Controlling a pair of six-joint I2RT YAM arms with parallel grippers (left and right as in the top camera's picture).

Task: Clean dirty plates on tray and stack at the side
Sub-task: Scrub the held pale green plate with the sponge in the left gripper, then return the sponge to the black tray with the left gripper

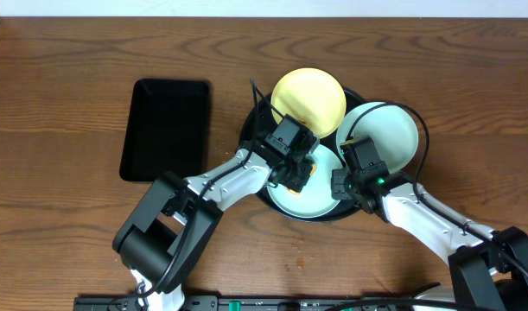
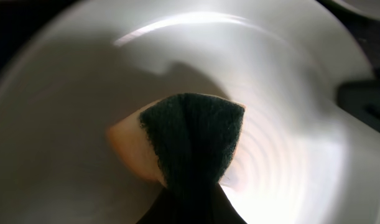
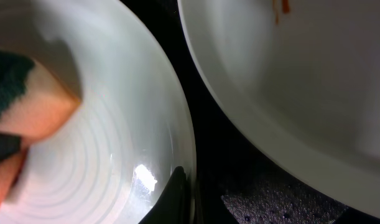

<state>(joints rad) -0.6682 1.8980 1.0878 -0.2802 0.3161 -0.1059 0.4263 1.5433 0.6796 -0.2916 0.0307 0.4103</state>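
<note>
My left gripper will let go of the folded sponge in the front half of the smaller rectangular black tray (image 1: 176,144).
The large round black tray (image 1: 251,130) holds three plates. A pale yellow plate (image 1: 311,97) sits at the back, a mint-white plate (image 1: 386,131) with small brown smears (image 3: 280,7) at the right, and a second mint-white plate (image 1: 302,200) at the front. My left gripper (image 1: 295,177) is shut on a folded sponge (image 2: 193,140), green pad over orange foam, pressed onto the front plate (image 2: 84,93). My right gripper (image 1: 343,186) is shut on the right rim of that front plate (image 3: 115,112), one finger (image 3: 174,196) inside the rim.
A smaller rectangular black tray (image 1: 166,128) lies to the left on the brown wooden table (image 1: 73,78). The tray's black floor (image 3: 264,199) shows between the two mint-white plates.
</note>
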